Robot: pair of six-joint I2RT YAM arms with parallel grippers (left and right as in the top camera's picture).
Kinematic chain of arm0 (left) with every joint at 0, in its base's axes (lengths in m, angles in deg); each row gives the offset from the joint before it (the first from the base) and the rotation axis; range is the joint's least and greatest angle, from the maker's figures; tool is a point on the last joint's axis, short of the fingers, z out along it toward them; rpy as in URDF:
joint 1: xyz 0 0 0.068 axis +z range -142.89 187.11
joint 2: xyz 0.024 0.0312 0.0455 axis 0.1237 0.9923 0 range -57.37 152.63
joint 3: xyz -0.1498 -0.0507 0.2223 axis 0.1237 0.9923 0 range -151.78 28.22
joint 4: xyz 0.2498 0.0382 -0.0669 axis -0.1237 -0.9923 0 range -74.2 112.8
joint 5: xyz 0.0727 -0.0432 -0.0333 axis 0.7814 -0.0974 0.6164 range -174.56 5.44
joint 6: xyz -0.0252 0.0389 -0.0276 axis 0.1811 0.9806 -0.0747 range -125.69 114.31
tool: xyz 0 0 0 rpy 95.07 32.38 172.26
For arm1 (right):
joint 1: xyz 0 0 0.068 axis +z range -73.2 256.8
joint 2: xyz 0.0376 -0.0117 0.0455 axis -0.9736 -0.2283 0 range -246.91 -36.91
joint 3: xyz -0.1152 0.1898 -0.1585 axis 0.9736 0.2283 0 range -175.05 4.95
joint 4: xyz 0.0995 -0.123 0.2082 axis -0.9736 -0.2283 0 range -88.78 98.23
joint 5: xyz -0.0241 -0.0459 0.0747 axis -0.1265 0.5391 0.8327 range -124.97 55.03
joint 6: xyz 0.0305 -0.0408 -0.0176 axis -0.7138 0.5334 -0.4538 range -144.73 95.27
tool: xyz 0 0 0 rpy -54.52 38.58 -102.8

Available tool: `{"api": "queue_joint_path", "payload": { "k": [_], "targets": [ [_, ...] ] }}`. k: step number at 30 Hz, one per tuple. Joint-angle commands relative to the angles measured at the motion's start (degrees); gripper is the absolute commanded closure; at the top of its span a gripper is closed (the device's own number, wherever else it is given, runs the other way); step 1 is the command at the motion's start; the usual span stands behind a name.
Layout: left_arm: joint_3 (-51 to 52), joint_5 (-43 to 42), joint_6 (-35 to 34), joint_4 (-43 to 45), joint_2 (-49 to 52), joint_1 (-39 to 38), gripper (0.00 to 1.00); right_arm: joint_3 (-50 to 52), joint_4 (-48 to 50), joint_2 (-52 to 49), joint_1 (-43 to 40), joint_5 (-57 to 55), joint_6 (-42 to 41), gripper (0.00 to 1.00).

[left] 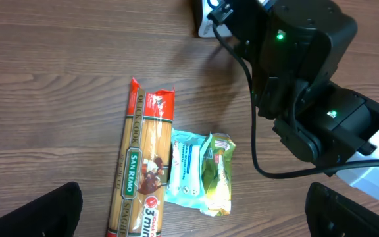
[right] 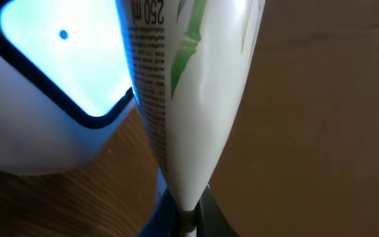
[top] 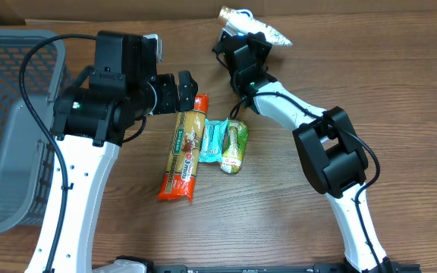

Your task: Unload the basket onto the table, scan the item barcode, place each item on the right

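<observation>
Next, I release the white tube from my right gripper and leave it on the bare wood (top: 342, 128) beneath the black joint of my right arm.
My right gripper (right: 188, 217) is shut on the crimped end of a white tube (right: 189, 85) with green leaf marks and small black print. In the right wrist view the tube stands right beside a white scanner (right: 51, 79) whose window glows pale blue. Seen from overhead, the right gripper (top: 239, 47) is at the table's far edge with the tube (top: 255, 25) sticking out beyond it. My left gripper (top: 182, 85) hangs open and holds nothing. Its two black fingers (left: 41, 214) hang above the far end of a spaghetti pack (left: 143, 171).
The red and yellow spaghetti pack (top: 184, 148), a light-blue packet (top: 214, 140) and a green packet (top: 235, 145) lie side by side mid-table. A grey mesh basket (top: 6, 114) stands at the left edge. The right arm's black cable (left: 255, 131) loops above the wood near the packets.
</observation>
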Motion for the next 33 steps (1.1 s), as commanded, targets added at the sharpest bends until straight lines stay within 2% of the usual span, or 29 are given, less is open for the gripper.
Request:
{"api": "queue_joint_path", "payload": {
  "k": [1,8,14,16,19,23,25,31,33],
  "targets": [
    [-0.20,-0.46,-0.15,0.17,0.20,-0.04,0.00,-1.51,2.25,1.81,-0.17,-4.74,0.52,0.96],
    [-0.20,-0.46,-0.15,0.17,0.20,-0.04,0.00,-1.51,3.04,1.81,0.42,-4.48,0.15,0.96],
    [-0.20,-0.48,-0.15,0.17,0.20,-0.04,0.00,-1.51,3.21,2.16,1.60,-6.40,-3.45,0.96],
    [-0.20,-0.46,-0.15,0.17,0.20,-0.07,0.00,-1.51,1.86,3.02,2.64,-7.21,-3.48,0.96],
    [-0.20,-0.48,-0.15,0.17,0.20,-0.04,0.00,-1.51,-2.67,5.66,3.82,-6.67,-7.78,0.96],
    [-0.20,-0.46,-0.15,0.17,0.20,-0.04,0.00,-1.51,-22.29,15.15,4.11,5.44,-23.41,0.96],
    [-0.20,-0.46,-0.15,0.17,0.20,-0.04,0.00,-1.53,-32.00,20.61,2.67,15.04,-31.80,0.96],
    [-0.20,-0.46,-0.15,0.17,0.20,-0.07,0.00,-1.53,-51.87,34.58,-5.49,42.21,-52.72,0.96],
    [-0.20,-0.46,-0.15,0.17,0.20,-0.04,0.00,-1.53,-59.14,38.23,-10.12,49.62,-63.01,0.96]
  ]
}}
